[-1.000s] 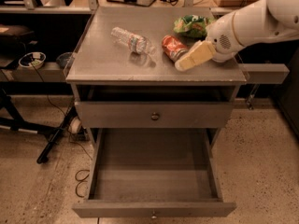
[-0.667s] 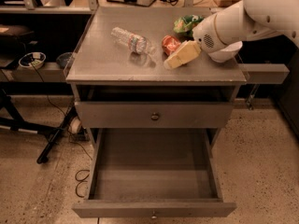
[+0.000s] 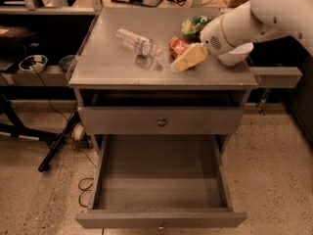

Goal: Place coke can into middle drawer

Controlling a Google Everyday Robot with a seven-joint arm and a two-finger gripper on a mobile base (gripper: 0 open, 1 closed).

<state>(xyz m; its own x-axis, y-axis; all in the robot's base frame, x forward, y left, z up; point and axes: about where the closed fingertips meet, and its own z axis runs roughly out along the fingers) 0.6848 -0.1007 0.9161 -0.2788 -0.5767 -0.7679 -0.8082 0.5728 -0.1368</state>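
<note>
The robot's gripper needs to next grab the coke can by closing around the can's body (image 3: 179, 49), on the top of the cabinet beside the clear plastic water bottle.
The coke can (image 3: 175, 45), red-orange, lies on the grey cabinet top (image 3: 107, 67) right of centre. My gripper (image 3: 188, 58), cream-coloured on a white arm (image 3: 264, 13) reaching in from the right, sits right at the can's front right side and hides part of it. I cannot tell whether it touches the can. The middle drawer (image 3: 156, 180) is pulled wide open below, grey and empty, with its small knob (image 3: 160, 225) on the front panel.
A clear plastic water bottle (image 3: 138, 42) lies on the top left of the can. A green bag (image 3: 195, 24) sits behind the can. The upper knobbed drawer (image 3: 161, 122) is shut. A low shelf with a bowl (image 3: 33, 62) stands at left; a cable (image 3: 84, 186) lies on the floor.
My arm and gripper have moved left across the cabinet top, from beside the can to right over its front right side. The can, bottle and drawers have not moved.
</note>
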